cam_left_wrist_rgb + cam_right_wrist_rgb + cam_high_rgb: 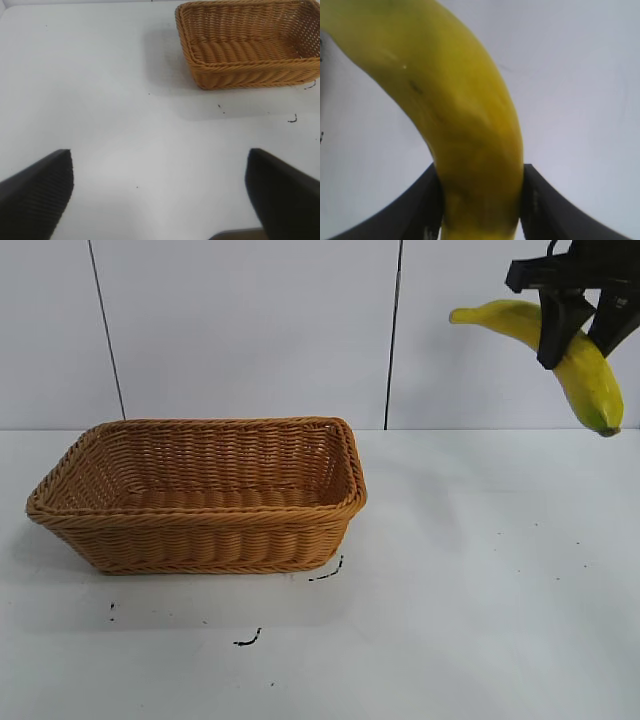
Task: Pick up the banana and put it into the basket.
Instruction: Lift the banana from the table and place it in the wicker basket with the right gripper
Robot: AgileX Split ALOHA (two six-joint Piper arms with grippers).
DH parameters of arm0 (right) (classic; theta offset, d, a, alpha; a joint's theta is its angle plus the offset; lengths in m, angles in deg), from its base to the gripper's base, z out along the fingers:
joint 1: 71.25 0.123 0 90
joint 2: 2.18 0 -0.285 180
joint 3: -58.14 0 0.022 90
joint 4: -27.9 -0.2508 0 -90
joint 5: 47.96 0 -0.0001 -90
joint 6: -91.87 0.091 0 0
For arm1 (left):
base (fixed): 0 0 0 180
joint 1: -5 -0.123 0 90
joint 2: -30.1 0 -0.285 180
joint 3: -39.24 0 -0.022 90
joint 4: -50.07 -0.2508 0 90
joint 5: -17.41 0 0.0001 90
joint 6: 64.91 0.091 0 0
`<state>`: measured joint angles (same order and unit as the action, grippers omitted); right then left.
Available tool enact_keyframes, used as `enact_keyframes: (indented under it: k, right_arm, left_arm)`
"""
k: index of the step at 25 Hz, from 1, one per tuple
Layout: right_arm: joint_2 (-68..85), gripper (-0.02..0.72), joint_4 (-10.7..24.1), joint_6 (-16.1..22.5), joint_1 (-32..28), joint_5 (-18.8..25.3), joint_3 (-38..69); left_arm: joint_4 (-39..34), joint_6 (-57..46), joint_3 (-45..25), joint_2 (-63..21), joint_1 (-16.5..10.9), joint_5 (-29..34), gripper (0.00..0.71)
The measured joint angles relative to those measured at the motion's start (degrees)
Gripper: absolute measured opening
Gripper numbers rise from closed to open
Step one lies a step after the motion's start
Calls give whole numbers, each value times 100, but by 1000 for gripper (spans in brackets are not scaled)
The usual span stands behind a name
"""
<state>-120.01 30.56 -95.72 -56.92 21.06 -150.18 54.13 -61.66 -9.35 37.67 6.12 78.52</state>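
The banana, now hanging high above the table, will drop from my right gripper as I let go of it in the middle of the tan woven basket (224, 489), behind the basket's front rim.
The yellow banana (590, 375) hangs high in the air at the upper right, well above the table. My right gripper (578, 338) is shut on its middle; in the right wrist view the banana (465, 120) fills the gap between the two black fingers (542, 205). The tan woven basket (200, 530) stands empty on the table at the left, well to the left of and below the banana. My left gripper (160, 185) is open and empty above bare table, with the basket (240, 75) some way off from it. The left arm does not show in the exterior view.
The white table (480, 590) carries small black marks (326, 572) in front of the basket. A white panelled wall (250, 330) stands behind. Bare table lies between the basket and the right side.
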Motion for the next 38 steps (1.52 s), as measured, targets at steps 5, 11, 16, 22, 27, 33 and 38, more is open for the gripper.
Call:
enact_keyframes:
  k: [5, 11, 16, 22, 27, 33, 38]
  right_arm:
    - [-67, 295, 44, -300, 714, -146, -42]
    - [-319, 295, 87, -1074, 1667, -898, -116]
    - [-431, 295, 125, -1843, 2264, -1811, -134]
    - [-864, 295, 153, -2062, 2469, -2586, -150]
    - [-1509, 295, 303, -2028, 2469, -3017, -150]
    - [-1932, 295, 364, -2028, 2463, -3107, -150]
    - [-2009, 295, 379, -2028, 2452, -3107, -150]
  left_arm:
    - [0, 0, 0, 0, 0, 0, 693]
    - [0, 0, 0, 0, 0, 0, 693]
    - [0, 0, 0, 0, 0, 0, 693]
    - [0, 0, 0, 0, 0, 6, 693]
    - [0, 0, 0, 0, 0, 6, 693]
    - [0, 0, 0, 0, 0, 6, 693]
    - [0, 0, 0, 0, 0, 6, 693]
